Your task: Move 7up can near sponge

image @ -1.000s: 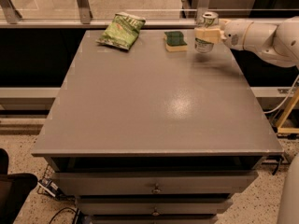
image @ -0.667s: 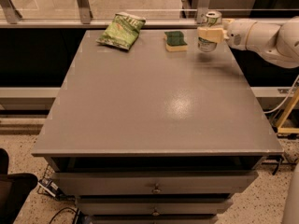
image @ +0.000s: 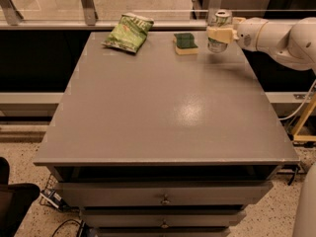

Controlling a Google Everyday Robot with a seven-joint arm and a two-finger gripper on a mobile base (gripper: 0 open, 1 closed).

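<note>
Next, I let go of the 7up can on the grey table (image: 211,53), right up against the sponge's side that is nearer the arm.
The 7up can (image: 220,19), silver-white with green marks, stands upright at the far right of the grey table (image: 168,107). My gripper (image: 218,33) reaches in from the right on a white arm and its cream fingers (image: 217,34) are shut around the can's middle. The can's base looks slightly above or just at the table surface. The sponge (image: 185,43), dark green on a pale yellow base, lies on the table a short way left of the can.
A green crinkled chip bag (image: 128,31) lies at the far left of the table. A metal rail and glass panel (image: 148,14) run behind the table. Drawers (image: 163,199) sit under the front edge. The white arm (image: 281,36) overhangs the right edge.
The gripper with the can has shifted slightly to the right and up, a little farther from the sponge. Sponge and chip bag have not moved.
</note>
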